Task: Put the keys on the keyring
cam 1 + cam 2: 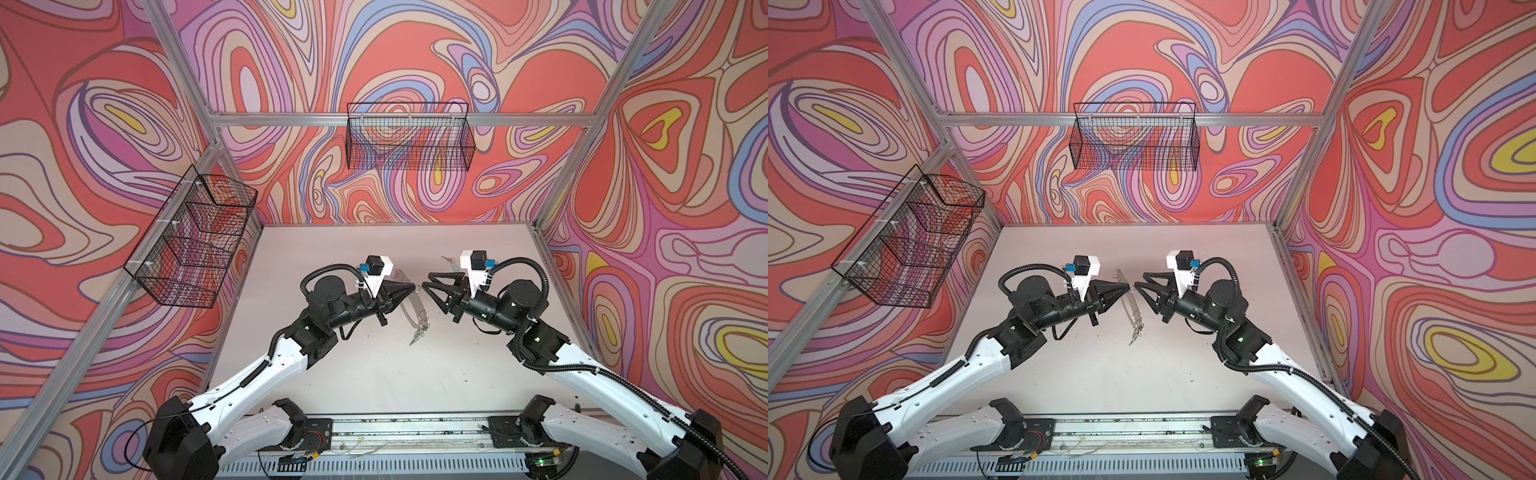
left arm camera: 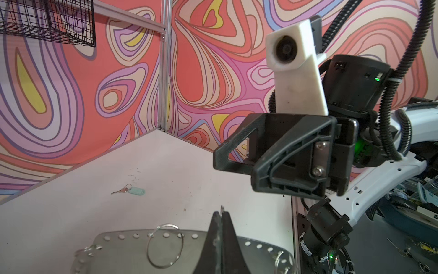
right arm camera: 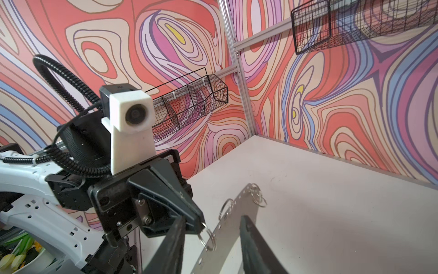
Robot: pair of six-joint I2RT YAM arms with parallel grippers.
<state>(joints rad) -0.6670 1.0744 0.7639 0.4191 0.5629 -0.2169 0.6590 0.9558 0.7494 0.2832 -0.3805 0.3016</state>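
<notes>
My right gripper should take the loop's free side (image 3: 212, 242) before my left gripper takes it again, as the keyring's plate hangs slanted from the loop in my left gripper.
The keyring (image 3: 234, 213), a flat grey metal plate with holes and wire loops (image 3: 258, 198) along its rim, hangs on edge above the table between both arms, thin in both top views (image 1: 411, 309) (image 1: 1131, 309). My left gripper (image 1: 413, 287) (image 2: 222, 213) is shut on one loop of the keyring (image 2: 132, 251). Opposite it, my right gripper (image 3: 212, 217) (image 1: 426, 281) stands open, its fingers short of the plate, with nothing between them. One of the keys (image 2: 120, 190), with a mint tag (image 2: 135, 191), lies on the table (image 1: 451, 261). Small metal pieces (image 1: 417, 334) dangle from the plate's lower end.
A black wire basket (image 1: 409, 137) hangs on the back wall and a second, divided one (image 1: 195, 241) on the left wall. Aluminium posts (image 2: 166, 71) frame the white table (image 1: 374, 374). A metal rail (image 1: 407, 432) runs along its front edge.
</notes>
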